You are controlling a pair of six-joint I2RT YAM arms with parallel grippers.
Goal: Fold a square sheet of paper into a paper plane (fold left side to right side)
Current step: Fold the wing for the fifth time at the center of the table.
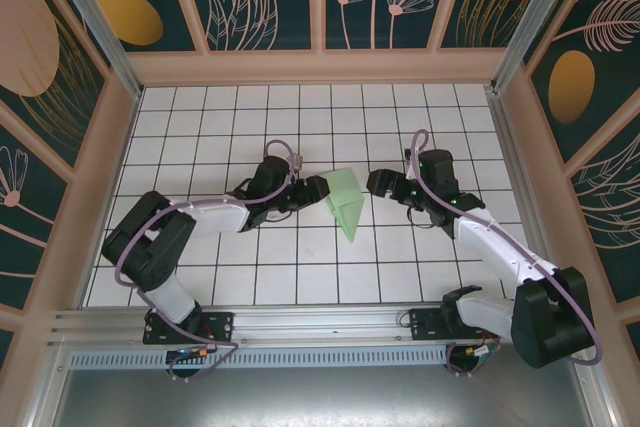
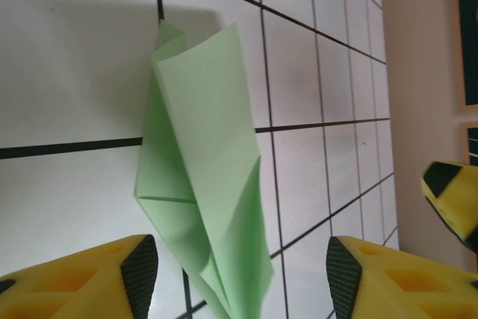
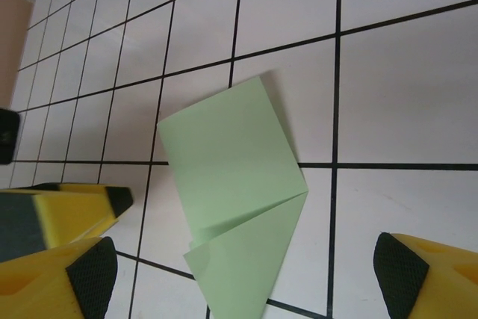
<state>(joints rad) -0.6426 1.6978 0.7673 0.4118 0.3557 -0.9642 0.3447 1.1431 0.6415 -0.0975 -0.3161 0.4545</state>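
The loose paper has one flap standing up, so next my right gripper pinches the paper's edge (image 1: 361,190) closest to its fingers and keeps the paper still before the fold.
The pale green sheet of paper (image 1: 345,202) lies on the tiled floor between my two grippers, folded into a narrow shape that points toward the near edge. In the left wrist view one flap of the paper (image 2: 205,184) stands partly raised. My left gripper (image 1: 318,190) is at its left edge and stands open (image 2: 243,278). The paper's tip lies toward the near edge, not touching either gripper. My right gripper (image 1: 378,182) is just right of the paper and stands wide open (image 3: 246,282), with the paper (image 3: 231,162) flat in front of it.
White tiles with black grid lines (image 1: 420,117) cover the floor. Wooden walls (image 1: 310,65) with patterned panels ring it. A metal rail (image 1: 320,325) carrying the arm bases runs along the near edge. The left gripper's finger (image 3: 60,211) reaches into the right wrist view.
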